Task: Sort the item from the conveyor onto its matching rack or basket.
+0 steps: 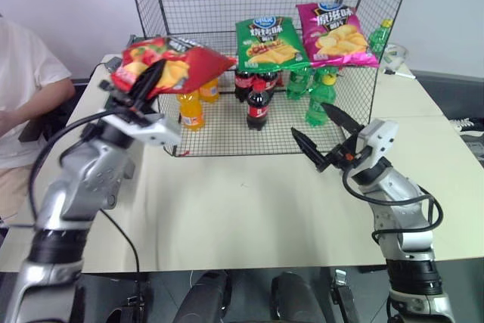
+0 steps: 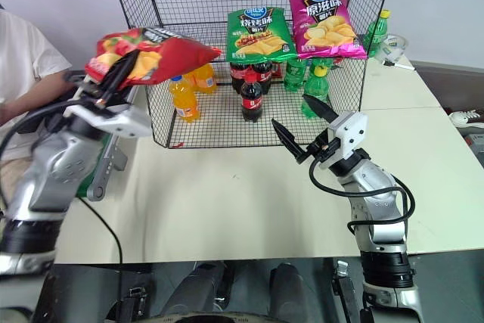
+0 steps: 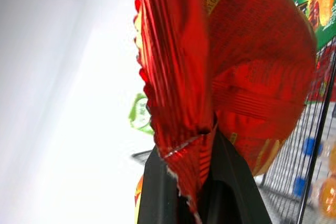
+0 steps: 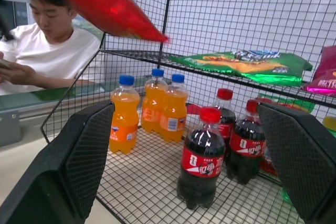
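Observation:
The red crisp bag will go down on the middle shelf [image 1: 184, 45] next to the green crisp bag, set there by my left gripper.
My left gripper [image 1: 144, 87] is shut on the lower edge of the red crisp bag [image 1: 175, 64], holding it up in the air at the left front corner of the black wire rack [image 1: 355, 104]. The bag [image 3: 231, 77] rises from between the black fingers [image 3: 157, 192] in the left wrist view. A stretch of the green conveyor [image 2: 97, 179] shows at the table's left side, under my left arm. My right gripper [image 1: 323, 132] hangs open in front of the rack's lower tier, empty, pointing at the bottles.
A green crisp bag [image 1: 268, 41] and a pink one [image 1: 333, 34] lie on the rack's middle shelf. Orange bottles [image 1: 191, 109], cola bottles [image 1: 257, 104] and green bottles [image 1: 321, 96] stand on the lowest tier. A person in a white shirt [image 1: 23, 88] sits at the left.

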You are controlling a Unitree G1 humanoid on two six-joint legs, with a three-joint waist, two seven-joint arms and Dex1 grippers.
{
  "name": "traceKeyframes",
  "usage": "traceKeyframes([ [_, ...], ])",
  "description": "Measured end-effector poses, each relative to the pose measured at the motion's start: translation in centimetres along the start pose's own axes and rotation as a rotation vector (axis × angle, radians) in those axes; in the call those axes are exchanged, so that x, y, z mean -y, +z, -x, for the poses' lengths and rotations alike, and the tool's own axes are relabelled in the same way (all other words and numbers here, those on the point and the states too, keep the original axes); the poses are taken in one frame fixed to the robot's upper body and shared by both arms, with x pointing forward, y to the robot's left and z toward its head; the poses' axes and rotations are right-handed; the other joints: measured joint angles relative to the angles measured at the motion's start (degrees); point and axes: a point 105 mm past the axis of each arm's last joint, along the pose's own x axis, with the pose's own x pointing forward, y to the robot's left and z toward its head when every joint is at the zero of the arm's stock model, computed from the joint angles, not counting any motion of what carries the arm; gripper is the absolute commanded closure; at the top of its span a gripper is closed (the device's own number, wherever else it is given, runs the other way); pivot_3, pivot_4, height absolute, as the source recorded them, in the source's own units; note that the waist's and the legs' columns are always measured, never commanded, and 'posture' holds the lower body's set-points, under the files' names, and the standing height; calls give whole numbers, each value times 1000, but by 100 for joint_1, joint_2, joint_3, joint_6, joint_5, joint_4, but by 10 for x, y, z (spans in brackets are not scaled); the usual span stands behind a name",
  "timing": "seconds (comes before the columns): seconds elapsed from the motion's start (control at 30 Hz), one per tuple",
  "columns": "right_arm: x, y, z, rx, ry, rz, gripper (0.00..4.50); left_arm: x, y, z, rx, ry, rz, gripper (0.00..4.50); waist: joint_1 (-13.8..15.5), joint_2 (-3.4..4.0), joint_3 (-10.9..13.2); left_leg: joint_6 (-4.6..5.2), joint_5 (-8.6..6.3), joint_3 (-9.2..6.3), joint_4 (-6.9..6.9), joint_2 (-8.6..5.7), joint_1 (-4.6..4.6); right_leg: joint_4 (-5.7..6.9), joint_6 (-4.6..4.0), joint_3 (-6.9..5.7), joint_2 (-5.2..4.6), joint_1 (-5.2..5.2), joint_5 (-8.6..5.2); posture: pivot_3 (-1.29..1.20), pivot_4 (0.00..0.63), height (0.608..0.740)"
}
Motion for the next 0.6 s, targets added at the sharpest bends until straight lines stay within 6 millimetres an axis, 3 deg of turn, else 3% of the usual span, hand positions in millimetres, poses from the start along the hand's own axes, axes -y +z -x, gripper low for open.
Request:
traceKeyframes([
  [0.27,-6,-2,-2,-17,22,9,0,32,-22,-44,-17,48,-55,4419,-3,-6,2,0,1,1,11,-2,-4,-1,10,2,2,2,6,0,150,740],
  [0.47,-6,-4,1,-30,20,11,0,26,-35,-71,-53,119,-99,4419,-1,-8,3,1,1,3,13,-3,-5,1,13,3,3,1,7,0,150,740],
  [0.6,-8,-3,2,-30,21,14,0,41,-63,-67,-204,101,-140,4419,-28,-10,3,1,1,6,13,-2,-6,3,16,4,4,-2,7,0,150,740],
])
